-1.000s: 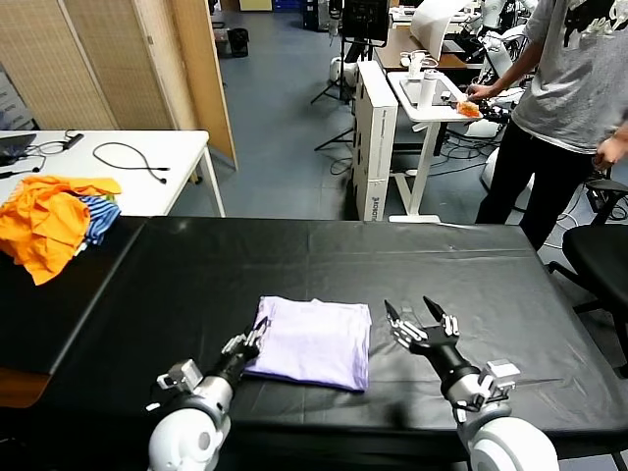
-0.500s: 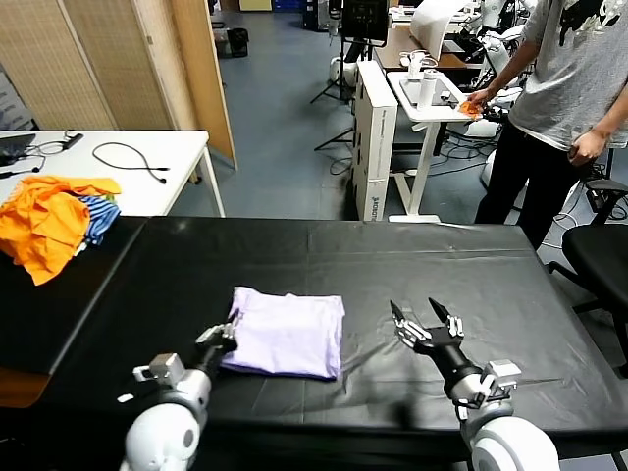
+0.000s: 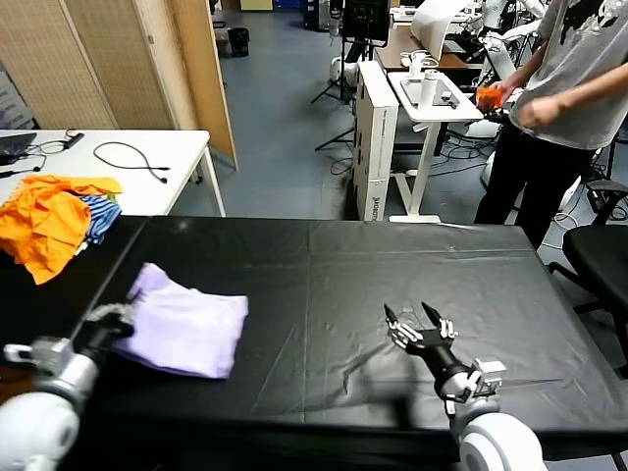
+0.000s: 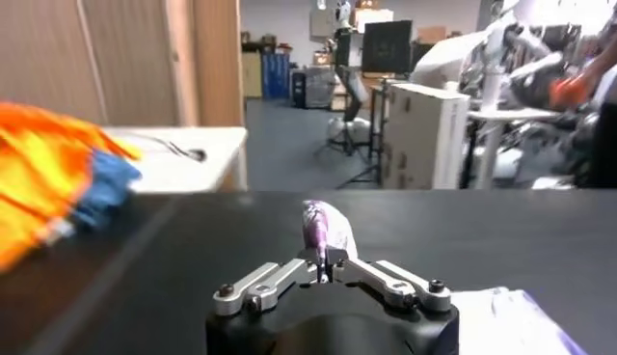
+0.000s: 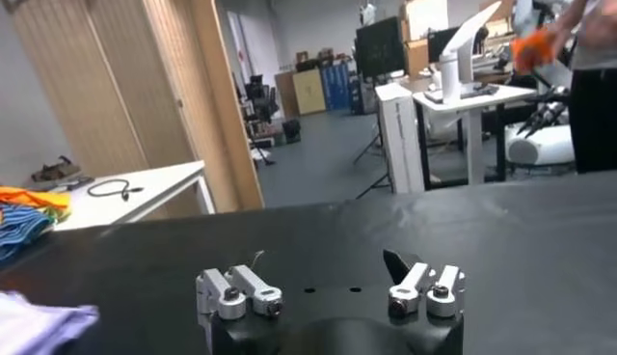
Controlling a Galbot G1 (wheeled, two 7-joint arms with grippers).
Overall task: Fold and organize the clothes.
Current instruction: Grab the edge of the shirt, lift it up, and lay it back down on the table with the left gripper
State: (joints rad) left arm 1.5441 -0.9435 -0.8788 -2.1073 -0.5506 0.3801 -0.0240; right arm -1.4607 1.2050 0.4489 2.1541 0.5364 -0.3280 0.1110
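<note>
My left gripper should release the lavender T-shirt onto the black table, and it will set it centred just past its edge facing my right gripper [image 3: 253,337].
The folded pale lavender T-shirt [image 3: 186,332] lies on the black table [image 3: 392,265] near its left front. My left gripper [image 3: 110,325] is at the shirt's left edge, shut on a pinch of the fabric. In the left wrist view the jaws [image 4: 323,262] are closed on a raised fold of lavender cloth [image 4: 324,224], and more of the shirt [image 4: 511,318] lies beside them. My right gripper [image 3: 412,320] rests low over the table at the front right, open and holding nothing. In the right wrist view its fingers [image 5: 323,278] stand wide apart, with the shirt [image 5: 39,323] far off.
An orange and blue-striped clothing heap [image 3: 49,221] lies at the table's far left. A white side table [image 3: 128,177] with a cable stands behind it. A person [image 3: 569,98] stands at the back right, near a black office chair [image 3: 601,257].
My left gripper has dragged the folded shirt from the table's front middle to the left front. The right gripper has stayed open and nearly still.
</note>
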